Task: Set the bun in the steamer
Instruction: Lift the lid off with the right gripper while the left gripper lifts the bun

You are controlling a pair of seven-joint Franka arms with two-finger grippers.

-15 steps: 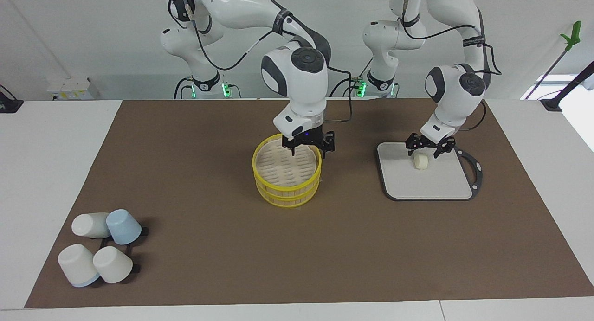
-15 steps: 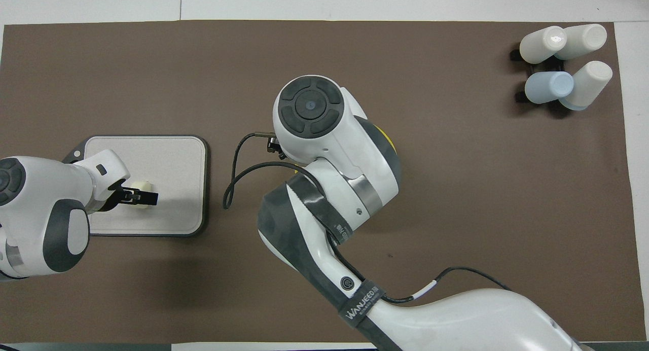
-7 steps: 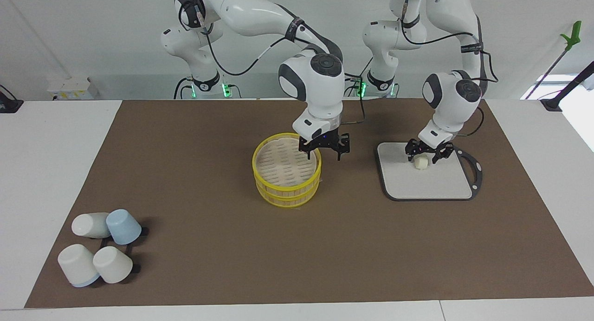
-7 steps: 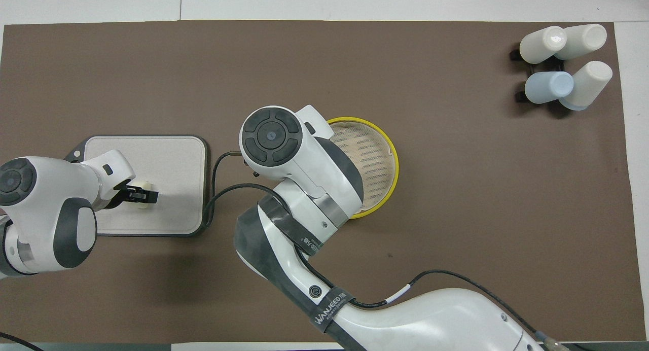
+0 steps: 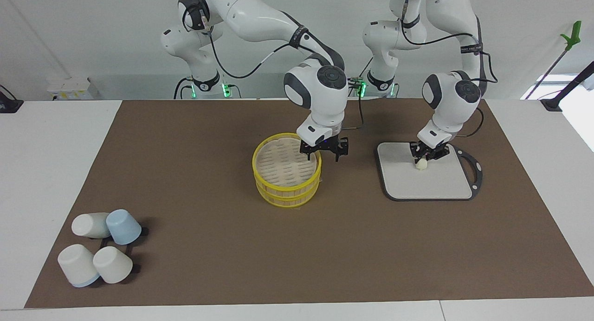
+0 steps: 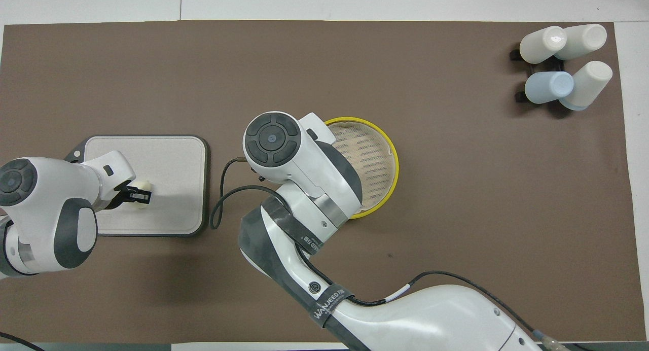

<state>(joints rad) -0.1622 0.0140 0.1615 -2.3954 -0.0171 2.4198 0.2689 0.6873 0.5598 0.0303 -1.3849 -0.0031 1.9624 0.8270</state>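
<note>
My left gripper needs to put the bun down near the middle of the yellow steamer's lower level [image 6: 341, 181].
The bun [image 5: 421, 164] is a small cream lump on the grey cutting board [image 5: 431, 184], also visible from overhead [image 6: 144, 199]. My left gripper [image 5: 424, 157] comes down on it from above, its fingers shut on the bun, which still rests on the board. The yellow two-tier steamer [image 5: 287, 182] stands mid-mat, closed by its pale woven lid. My right gripper [image 5: 323, 155] hangs open over the steamer's rim on the side toward the board, holding nothing. From overhead the right arm hides that gripper and part of the steamer [image 6: 393, 153].
Several upturned cups [image 5: 100, 249], pale and one blue, sit on a black rack at the right arm's end of the mat, farther from the robots. A black cable [image 6: 223, 209] loops from the right wrist between board and steamer.
The left gripper sank onto the bun and closed on it. The right gripper moved from over the steamer's middle to its rim toward the board, uncovering the steamer from overhead.
</note>
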